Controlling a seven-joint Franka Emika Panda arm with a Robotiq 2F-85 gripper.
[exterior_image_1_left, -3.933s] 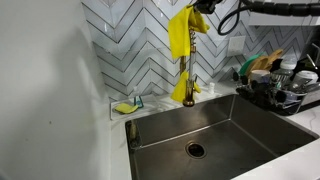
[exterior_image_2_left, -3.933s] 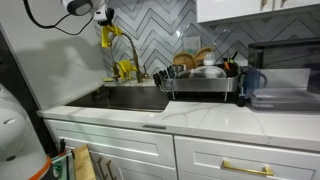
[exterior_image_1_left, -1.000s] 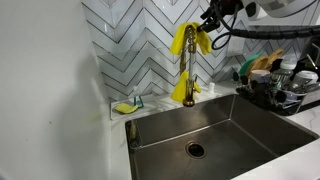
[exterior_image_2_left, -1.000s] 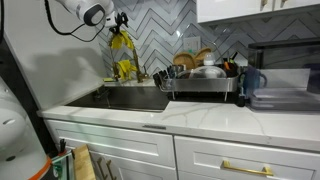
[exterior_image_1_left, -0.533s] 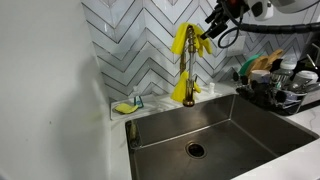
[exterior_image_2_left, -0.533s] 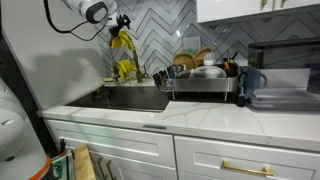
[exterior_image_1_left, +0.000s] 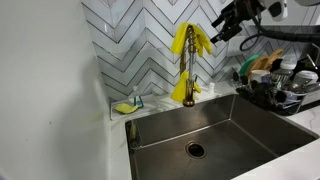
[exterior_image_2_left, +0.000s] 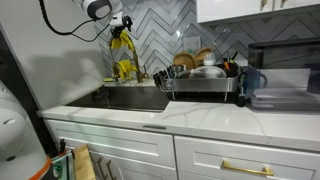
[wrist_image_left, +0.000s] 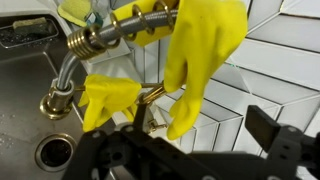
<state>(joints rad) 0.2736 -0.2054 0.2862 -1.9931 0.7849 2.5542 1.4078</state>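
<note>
I should close my gripper on the lower yellow glove's hanging end (exterior_image_1_left: 196, 88) (wrist_image_left: 98, 112), on the faucet's dish rack side, below the glove on the arch.
A yellow rubber glove (exterior_image_1_left: 190, 40) hangs draped over the arch of a brass faucet (exterior_image_1_left: 187, 82) behind the sink; both show in both exterior views, the glove (exterior_image_2_left: 122, 45) over the spout. My gripper (exterior_image_1_left: 222, 24) is up beside the glove, a little apart from it, open and holding nothing. In the wrist view the glove (wrist_image_left: 200, 50) dangles over the coiled faucet neck (wrist_image_left: 110, 35), just beyond my gripper (wrist_image_left: 198, 128), whose dark fingers stand wide apart with part of the glove and wall tile in view between them.
A steel sink (exterior_image_1_left: 240, 125) with a drain (exterior_image_1_left: 196, 150) lies below. A small holder with a yellow sponge (exterior_image_1_left: 128, 105) sits at its back corner. A dish rack (exterior_image_1_left: 280, 88) full of dishes stands on the counter beside the sink, also seen as the dish rack (exterior_image_2_left: 200, 82).
The gripper has opened, let go of the glove and drawn back from it. The glove stays hanging on the faucet.
</note>
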